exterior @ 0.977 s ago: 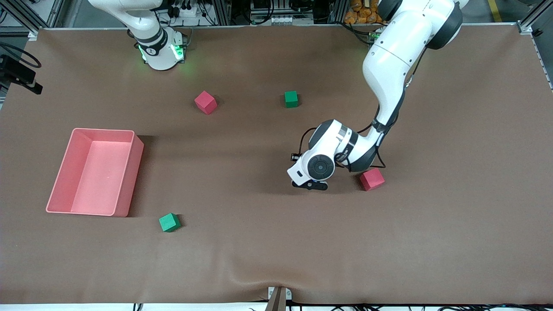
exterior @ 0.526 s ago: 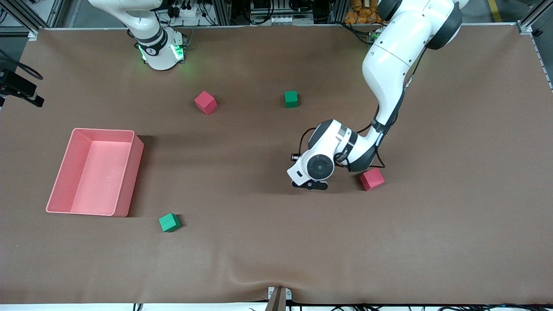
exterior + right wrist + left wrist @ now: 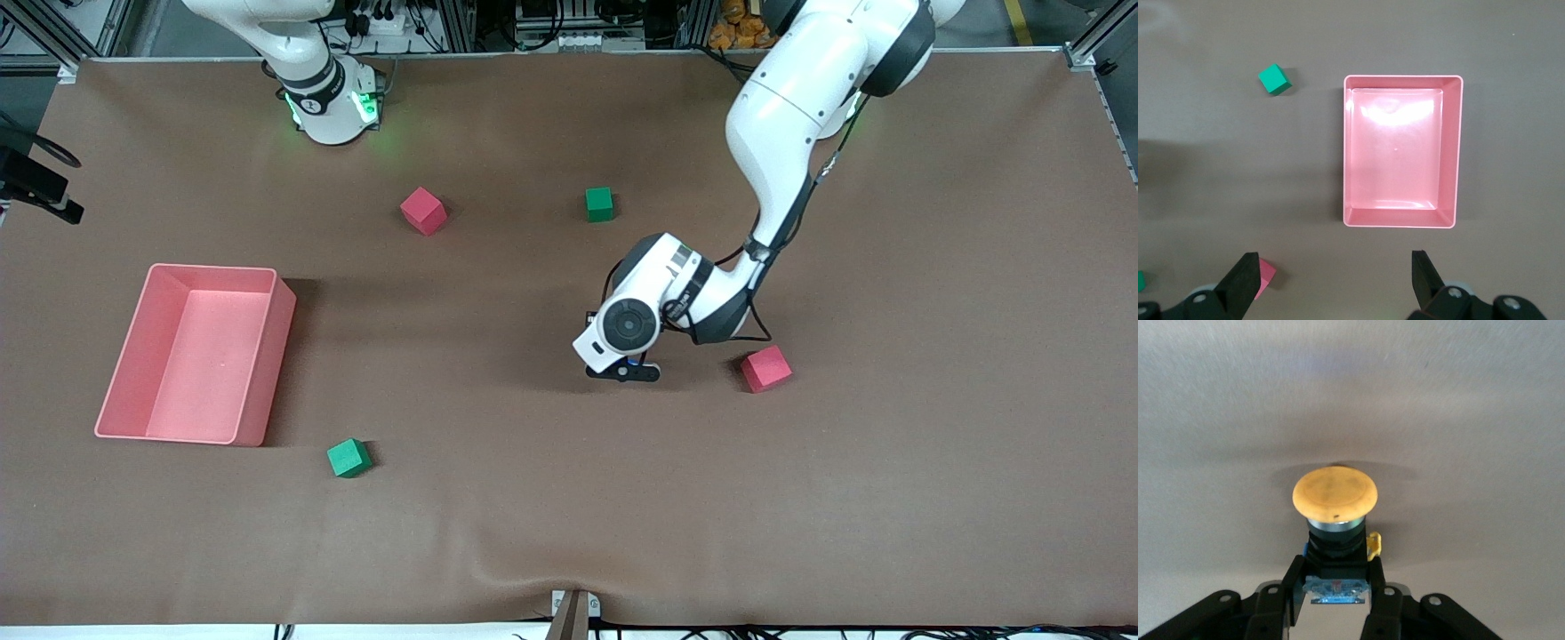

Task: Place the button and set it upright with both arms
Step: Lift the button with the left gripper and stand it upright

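Observation:
I should let go of the button with my left gripper on the mat midway [image 3: 546,343] between the pink bin and the nearer red cube.
The button [image 3: 1335,495] has a round orange cap on a black body and lies sideways between the fingers [image 3: 1295,585] of my left gripper [image 3: 1336,583], cap pointing away from the hand. That gripper is shut on the button's black body. In the front view the left gripper [image 3: 622,370] hangs low over the middle of the brown mat, beside a red cube [image 3: 765,368], and the wrist hides the button. My right gripper [image 3: 1335,283] stands open and holds nothing, high above the mat near the pink bin [image 3: 1401,150]. Of the right arm, the front view shows only the base [image 3: 331,100] and, at the left edge, part of the gripper.
The pink bin [image 3: 196,356] sits toward the right arm's end of the table. A green cube [image 3: 348,458] lies nearer to the camera than it. Another red cube [image 3: 423,211] and another green cube [image 3: 599,204] lie closer to the bases. The mat bulges at its front edge [image 3: 533,578].
The left gripper has closed on the button, and its hand has shifted a little toward the right arm's end of the table. The right arm has moved its gripper a little toward the front edge of the table.

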